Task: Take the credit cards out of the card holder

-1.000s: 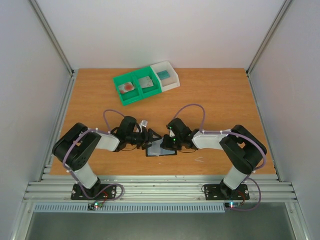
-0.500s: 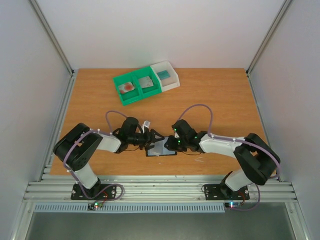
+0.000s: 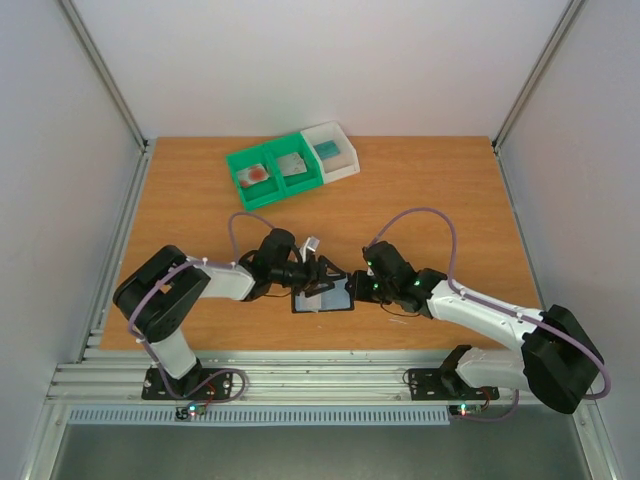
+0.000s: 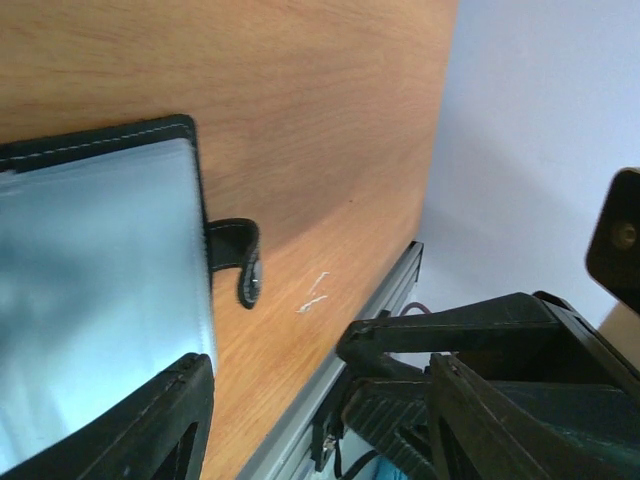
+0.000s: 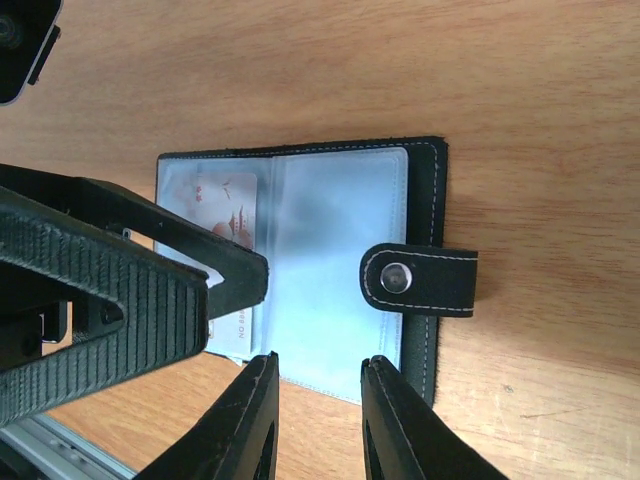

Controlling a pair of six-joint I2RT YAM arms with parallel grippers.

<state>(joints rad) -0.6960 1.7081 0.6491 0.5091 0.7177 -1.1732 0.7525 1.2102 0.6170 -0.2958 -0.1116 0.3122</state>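
The credit card's inner edge (image 3: 320, 301) (image 5: 251, 316), beside the card holder's middle fold and toward the card's near end, is the spot my right gripper will close on.
The card holder (image 5: 340, 240) lies open on the wooden table, black-edged with grey-blue pockets, its clasp tab (image 5: 420, 280) folded over the right page. One pale credit card (image 5: 225, 205) with red print sits in the left pocket. My left gripper (image 3: 325, 272) is open, and one of its fingers (image 5: 225, 275) lies across that card pocket. My right gripper (image 5: 320, 360) is open at the holder's near edge, with nothing between its narrowly parted jaws. The left wrist view shows the holder (image 4: 100, 300) and tab (image 4: 240, 262) at its left side. From above, the holder (image 3: 330, 299) sits between both grippers.
A green bin (image 3: 275, 172) at the back holds pale cards, one with a red blotch (image 3: 256, 174). A white bin (image 3: 335, 152) adjoins it on the right. The table's metal front rail (image 3: 320, 375) runs just in front of the holder.
My right gripper has gone from shut to open, and its arm has stretched out low to the right. My left gripper has slid right, onto the holder.
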